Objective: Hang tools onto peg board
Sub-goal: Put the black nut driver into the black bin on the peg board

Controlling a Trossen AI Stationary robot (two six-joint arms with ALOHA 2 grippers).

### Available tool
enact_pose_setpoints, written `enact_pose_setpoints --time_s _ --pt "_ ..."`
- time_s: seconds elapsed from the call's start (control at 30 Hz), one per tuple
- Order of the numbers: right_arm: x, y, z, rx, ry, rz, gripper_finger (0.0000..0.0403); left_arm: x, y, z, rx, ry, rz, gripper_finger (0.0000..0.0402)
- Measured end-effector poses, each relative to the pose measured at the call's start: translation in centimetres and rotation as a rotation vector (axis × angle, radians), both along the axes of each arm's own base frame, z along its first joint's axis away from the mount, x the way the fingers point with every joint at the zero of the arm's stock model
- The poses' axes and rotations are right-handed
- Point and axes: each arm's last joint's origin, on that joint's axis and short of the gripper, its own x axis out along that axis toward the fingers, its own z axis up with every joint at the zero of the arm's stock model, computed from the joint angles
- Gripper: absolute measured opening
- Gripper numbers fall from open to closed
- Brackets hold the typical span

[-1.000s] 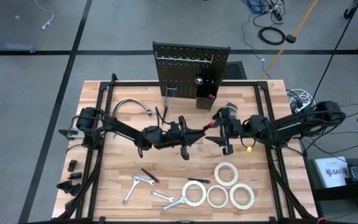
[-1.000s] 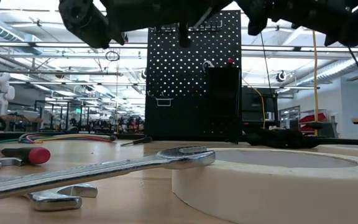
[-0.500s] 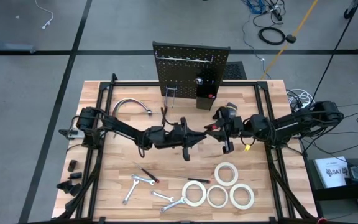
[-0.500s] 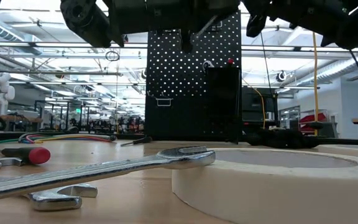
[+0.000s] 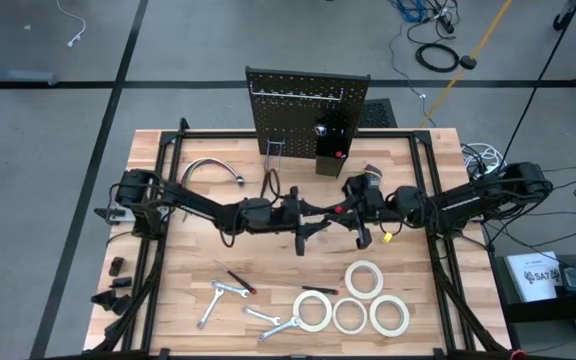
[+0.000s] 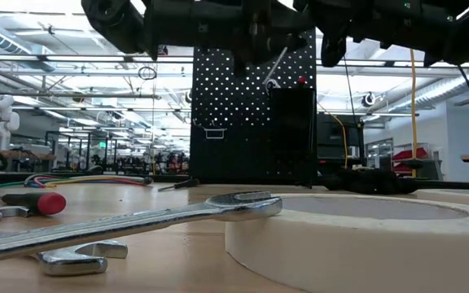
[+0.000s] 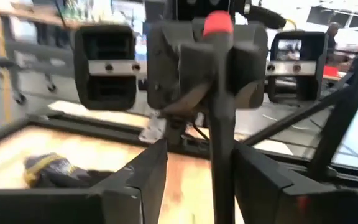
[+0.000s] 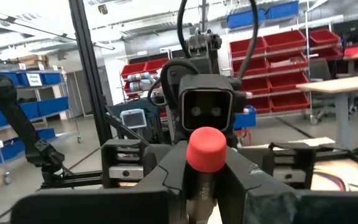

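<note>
The screwdriver's black handle is slanting in my right gripper. Next, my left gripper takes the screwdriver's black handle (image 7: 222,140) and holds it upright over the peg board's black bin.
A screwdriver (image 5: 336,210) with a black handle and red cap (image 8: 207,149) is held in the air over the middle of the table. My right gripper (image 5: 354,214) is shut on it. My left gripper (image 5: 308,217) faces it from the left, open. Its fingers (image 7: 148,177) stand on either side of the tool's lower part (image 7: 222,168); I cannot tell if one touches. The silver shaft (image 6: 278,63) slants down in front of the peg board (image 6: 253,102). The peg board (image 5: 306,108) stands at the far edge. My right gripper pinches the screwdriver's black handle just below the red cap (image 8: 204,190) between its two fingers (image 8: 166,180). The fingers come level from the table's right side and lie across the tool. The tool is tilted, cap up toward my right wrist and shaft down toward the left, clear of the table.
Silver wrenches (image 5: 218,296) (image 5: 280,324), a thin red-and-black screwdriver (image 5: 236,280) and several white tape rolls (image 5: 365,280) lie near the front edge. A curved bundle of coloured cables (image 5: 211,168) lies at the far left. A dark glove (image 7: 51,168) lies near the board.
My left gripper has moved down and opened, and its fingers now stand around the screwdriver. My right gripper has shifted slightly left. The screwdriver's silver shaft now shows lower in front of the peg board.
</note>
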Motion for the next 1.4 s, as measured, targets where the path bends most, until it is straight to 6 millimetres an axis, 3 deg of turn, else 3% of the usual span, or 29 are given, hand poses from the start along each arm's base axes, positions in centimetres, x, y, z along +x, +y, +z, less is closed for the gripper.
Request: enact_pose_setpoints --time_s 0.27,0.53,0.8,1.1,1.23,1.4 --pt "1.0 0.1 0.5 0.037 0.083 0.002 0.0042 0.9 1.2 0.2 -0.048 0.111 -0.1 0.017" --pt "1.7 0.3 1.0 0.01 0.144 -0.015 0.0042 1.8 1.2 1.3 0.027 0.168 -0.173 0.0171" --pt "1.8 0.3 0.6 0.014 0.189 -0.017 0.0042 0.7 1.9 2.4 0.024 0.259 -0.186 0.0171" --pt "1.8 0.3 0.2 0.013 0.222 -0.017 0.0042 0.5 1.8 1.8 0.034 0.311 -0.209 0.0169" --pt "1.8 0.3 0.2 0.013 0.228 -0.017 0.0042 0.5 1.8 1.8 0.04 0.309 -0.23 0.015" --pt "1.8 0.2 0.2 0.009 0.227 -0.022 0.0042 0.5 2.3 1.9 0.037 0.305 -0.224 0.0084"
